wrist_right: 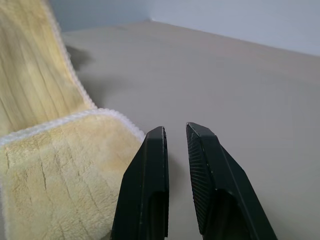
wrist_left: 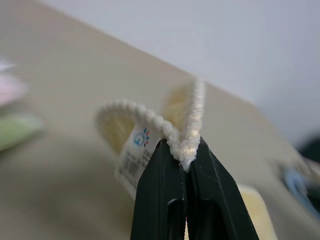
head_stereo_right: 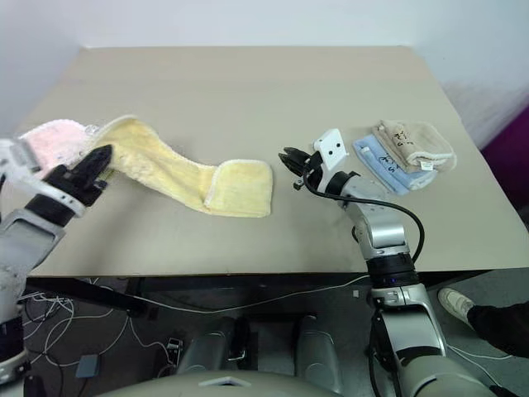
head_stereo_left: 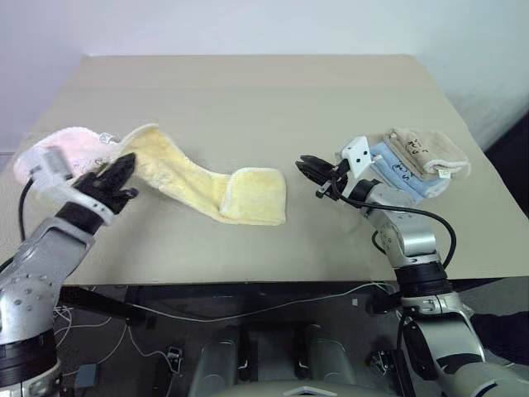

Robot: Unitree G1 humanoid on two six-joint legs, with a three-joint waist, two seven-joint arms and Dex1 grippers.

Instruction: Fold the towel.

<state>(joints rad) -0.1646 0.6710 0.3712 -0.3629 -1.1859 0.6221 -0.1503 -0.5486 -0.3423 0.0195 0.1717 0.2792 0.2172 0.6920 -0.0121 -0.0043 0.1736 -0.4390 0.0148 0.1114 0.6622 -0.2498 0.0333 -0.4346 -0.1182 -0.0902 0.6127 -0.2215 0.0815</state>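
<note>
Next, I let go of the towel's tagged end with my left gripper on the doubled end's edge [head_stereo_left: 284, 198] [wrist_left: 264, 212] nearest my right gripper.
The pale yellow towel [head_stereo_left: 194, 178] stretches across the table's middle. Its right end [head_stereo_left: 256, 197] lies doubled over flat. Its left end rises off the table, and my left gripper [head_stereo_left: 126, 164] is shut on it. In the left wrist view the black fingers [wrist_left: 165, 190] pinch the whitish stitched edge, with the small tag [wrist_left: 134, 156] hanging beside them. My right gripper [head_stereo_left: 307, 168] hovers just right of the doubled end, apart from it. Its fingers [wrist_right: 150, 175] stand a narrow gap apart with nothing between them.
A pink fluffy towel [head_stereo_left: 62, 145] lies at the table's left edge behind my left hand. A stack of folded cloths, beige [head_stereo_left: 426, 149] on blue [head_stereo_left: 397, 169], sits at the right. The beige table [head_stereo_left: 248, 91] stretches bare toward the far wall.
</note>
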